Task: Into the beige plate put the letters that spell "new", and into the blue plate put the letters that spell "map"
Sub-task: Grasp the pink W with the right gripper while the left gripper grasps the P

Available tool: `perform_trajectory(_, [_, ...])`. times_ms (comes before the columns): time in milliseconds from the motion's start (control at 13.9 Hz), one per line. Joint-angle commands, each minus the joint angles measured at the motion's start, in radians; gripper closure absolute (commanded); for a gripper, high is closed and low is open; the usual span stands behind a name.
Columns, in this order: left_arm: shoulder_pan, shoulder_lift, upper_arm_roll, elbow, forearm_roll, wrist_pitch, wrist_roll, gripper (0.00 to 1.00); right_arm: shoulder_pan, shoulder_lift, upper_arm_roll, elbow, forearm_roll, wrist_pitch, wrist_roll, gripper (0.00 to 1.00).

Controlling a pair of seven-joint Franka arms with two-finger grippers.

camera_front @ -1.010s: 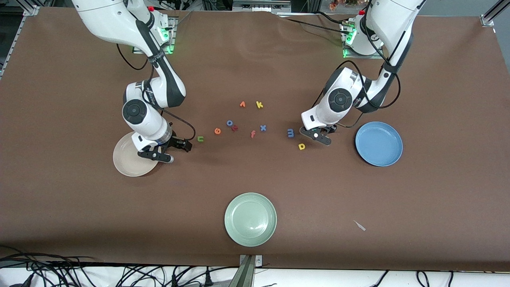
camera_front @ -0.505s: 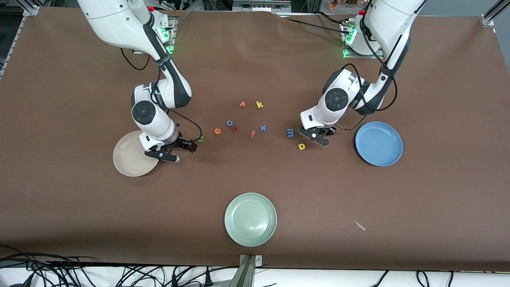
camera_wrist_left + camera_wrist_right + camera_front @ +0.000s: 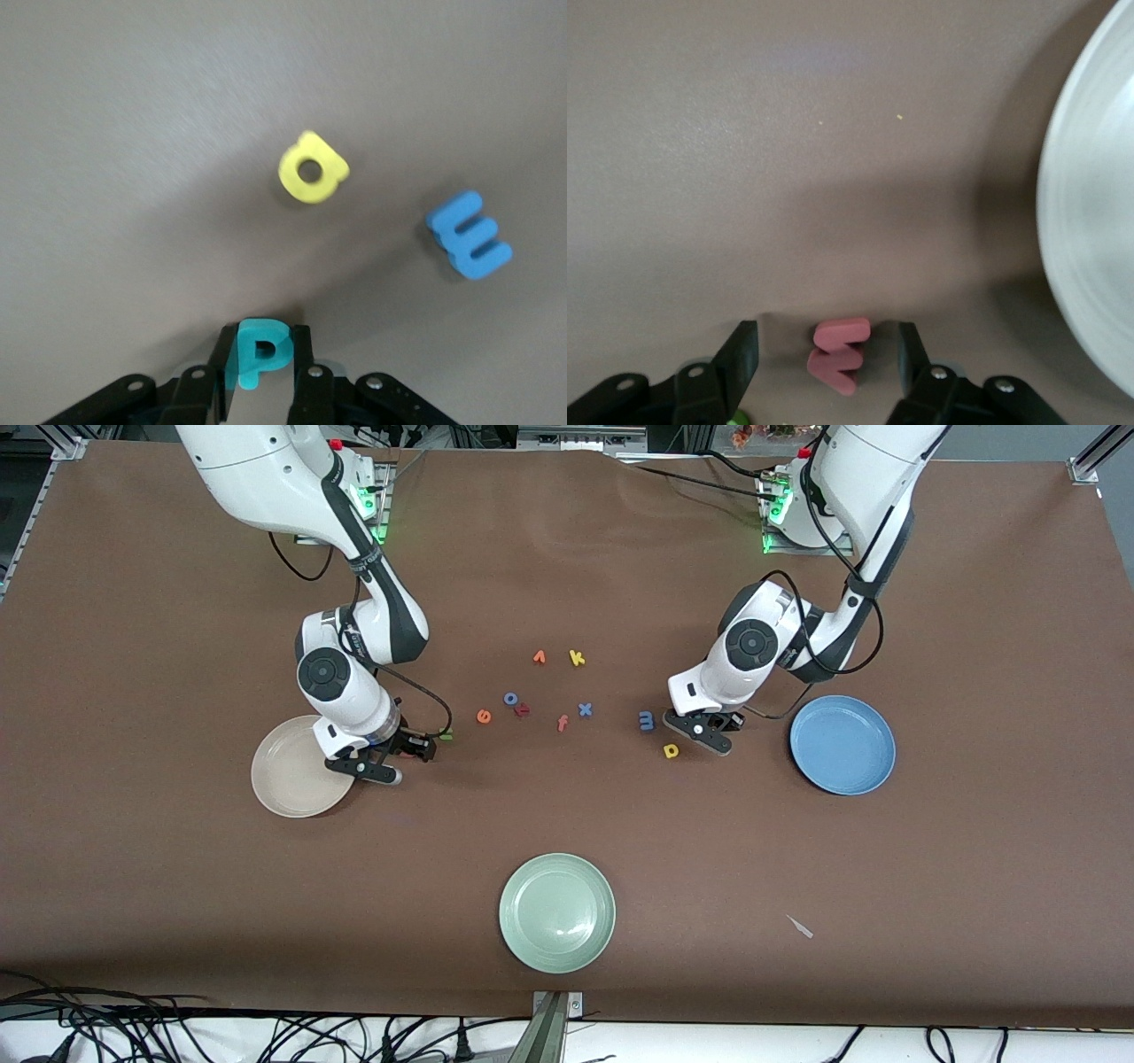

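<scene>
Next, the left gripper releases the teal letter, still held low at the table, near the middle of the blue plate (image 3: 836, 733).
In the left wrist view my left gripper (image 3: 263, 338) is shut on the teal "p" (image 3: 259, 352), low at the table. The yellow "a" (image 3: 312, 168) and blue "m" (image 3: 469, 235) lie close by. From the front, that gripper (image 3: 709, 731) sits between the "m" (image 3: 647, 720), the "a" (image 3: 671, 751) and the blue plate (image 3: 842, 744). My right gripper (image 3: 828, 341) is open, its jaws either side of the pinkish-red "w" (image 3: 840, 354) with gaps. It (image 3: 396, 760) is beside the beige plate (image 3: 283, 779). The green "n" (image 3: 446, 734) and orange "e" (image 3: 484, 716) lie nearby.
Mid-table lie a blue ring letter (image 3: 511, 698), a dark red letter (image 3: 523, 709), a pinkish "f" (image 3: 562, 724), a blue "x" (image 3: 585, 709), an orange "v" (image 3: 539, 657) and a yellow "k" (image 3: 577, 658). A pale green plate (image 3: 556, 912) sits near the front edge.
My right gripper slid from the beige plate's edge toward the green "n" and its jaws narrowed. The left gripper closed on the teal "p".
</scene>
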Motion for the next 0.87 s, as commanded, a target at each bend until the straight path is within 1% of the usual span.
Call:
perform_trajectory(0, [0.024, -0.056, -0.005, 0.02, 0.032, -0.009, 0.0, 1.0, 0.004, 0.004, 0.011, -0.018, 0.017, 0.039, 0.005, 0.37])
perform_trajectory(144, [0.042, -0.07, 0.0, 0.058, 0.032, -0.064, 0.012, 1.0, 0.004, 0.006, 0.015, -0.03, 0.018, 0.051, 0.005, 0.5])
perform_trajectory(433, [0.054, -0.075, 0.002, 0.158, 0.035, -0.282, 0.014, 1.0, 0.004, 0.003, 0.015, -0.03, 0.017, 0.048, 0.002, 0.94])
perform_trajectory(505, [0.066, -0.075, 0.006, 0.164, 0.046, -0.32, 0.025, 1.0, 0.004, -0.001, 0.015, -0.028, 0.017, 0.045, 0.0, 1.0])
perform_trajectory(649, [0.108, -0.086, 0.002, 0.164, 0.054, -0.327, 0.069, 1.0, 0.002, -0.019, 0.014, -0.022, 0.017, 0.039, -0.027, 1.0])
perform_trajectory(722, [0.123, -0.086, 0.002, 0.164, 0.054, -0.327, 0.08, 1.0, 0.002, -0.04, 0.011, -0.018, 0.011, 0.013, -0.038, 1.0])
perform_trajectory(794, [0.142, -0.086, 0.003, 0.164, 0.054, -0.327, 0.083, 1.0, 0.001, -0.063, 0.008, -0.004, 0.012, -0.041, -0.065, 1.0])
